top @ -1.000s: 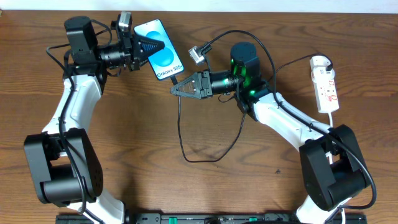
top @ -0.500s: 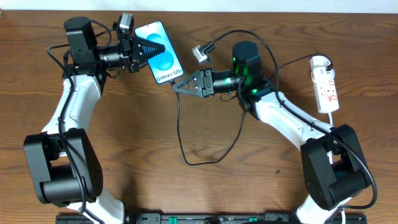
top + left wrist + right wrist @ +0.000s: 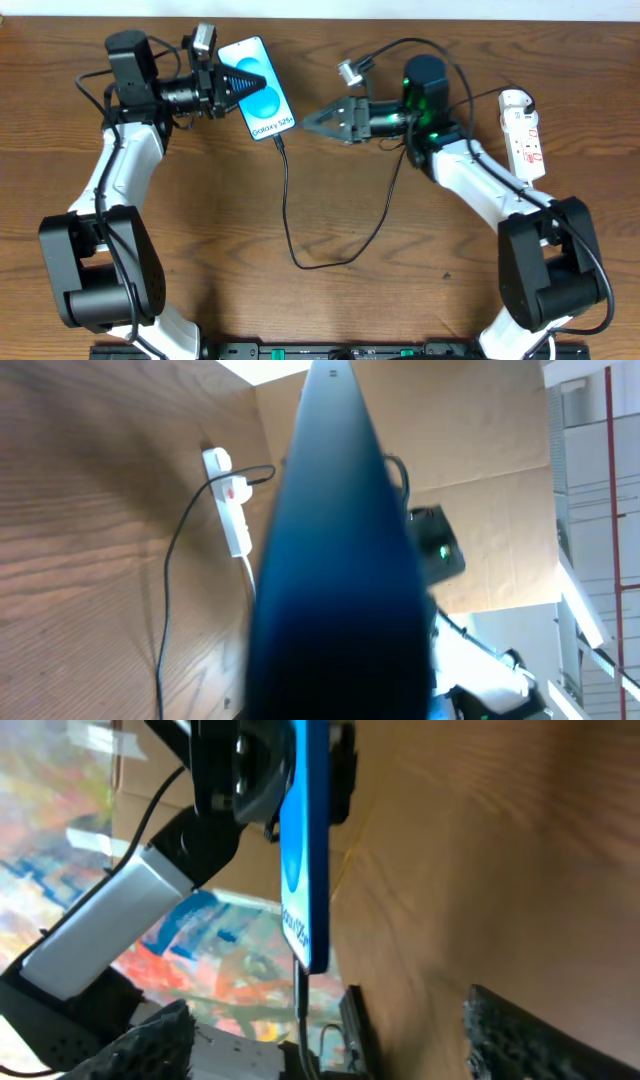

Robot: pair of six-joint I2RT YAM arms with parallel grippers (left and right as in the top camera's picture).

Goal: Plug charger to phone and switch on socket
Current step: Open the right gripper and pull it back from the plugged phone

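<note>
Next, I let go of the phone with my left gripper on the wooden table point(image 3: 274, 160), with the charger's plug still in the phone's near end.
My left gripper point(image 3: 250, 80) is shut on the phone point(image 3: 270, 105), a blue-screened slab held off the table at the back left. It fills the left wrist view as a dark blue blur point(image 3: 340, 560). The charger point(image 3: 288, 200) hangs from the phone's lower edge, its black cable looping over the table towards the right arm. In the right wrist view the phone point(image 3: 305, 840) shows edge-on with the plug tip point(image 3: 300, 982) at its bottom end. My right gripper point(image 3: 318, 118) is open and empty, a short way right of the plug. The socket point(image 3: 524, 135) lies at the far right.
The socket's thick white cord point(image 3: 545, 185) runs down beside the right arm's base. The charger's slack loop point(image 3: 330, 258) lies on the wooden table point(image 3: 200, 220) in the middle. The left wrist view shows the socket point(image 3: 228, 500) and a thin black cable point(image 3: 170, 590) far off.
My right gripper has opened, let go of the charger's plug and drawn back to the right. The plug stays at the phone's lower edge. The left gripper keeps holding the phone.
</note>
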